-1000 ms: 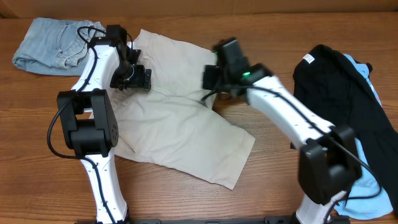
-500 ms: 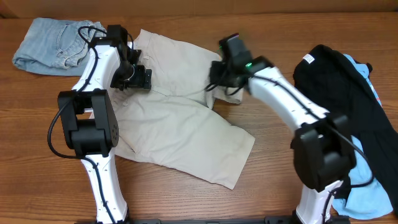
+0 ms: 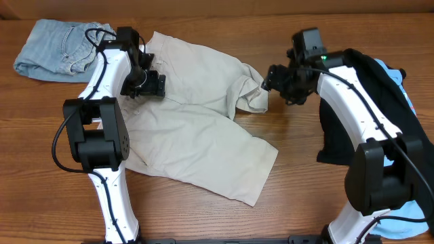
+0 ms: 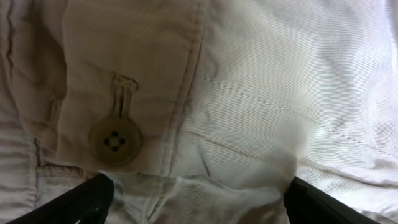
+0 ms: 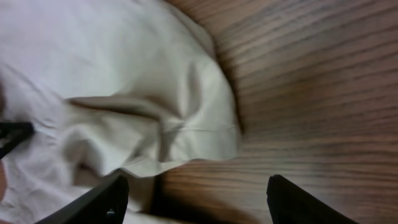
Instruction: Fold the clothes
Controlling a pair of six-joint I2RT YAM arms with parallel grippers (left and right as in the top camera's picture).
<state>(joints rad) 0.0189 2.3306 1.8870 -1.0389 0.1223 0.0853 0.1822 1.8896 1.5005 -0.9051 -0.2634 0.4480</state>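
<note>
My right gripper needs to grab the beige shorts next at the corner of their bunched edge (image 3: 265, 100) (image 5: 228, 134), on the side toward the black garment.
Beige khaki shorts (image 3: 196, 129) lie spread across the middle of the wooden table (image 3: 305, 183). My left gripper (image 3: 150, 85) is pressed down on their upper left part, near the waistband. In the left wrist view its jaws (image 4: 196, 202) stand wide open with a ridge of the beige cloth (image 4: 249, 93) between them, just below a button (image 4: 114, 141). My right gripper (image 3: 272, 80) hovers open just right of the shorts' bunched right edge (image 3: 252, 95). In the right wrist view the cloth's folded edge and bare wood lie between its fingers (image 5: 196, 199), with the cloth to the left.
A pale-blue denim piece (image 3: 57, 47) lies at the back left corner. A black garment (image 3: 366, 95) is heaped at the right, under my right arm, with a sky-blue piece (image 3: 400, 203) beneath it. Bare wood shows in front of the shorts.
My right gripper has opened, let go of the shorts' right edge and swung right towards the black garment. That edge now lies bunched farther right. The left arm has not moved.
</note>
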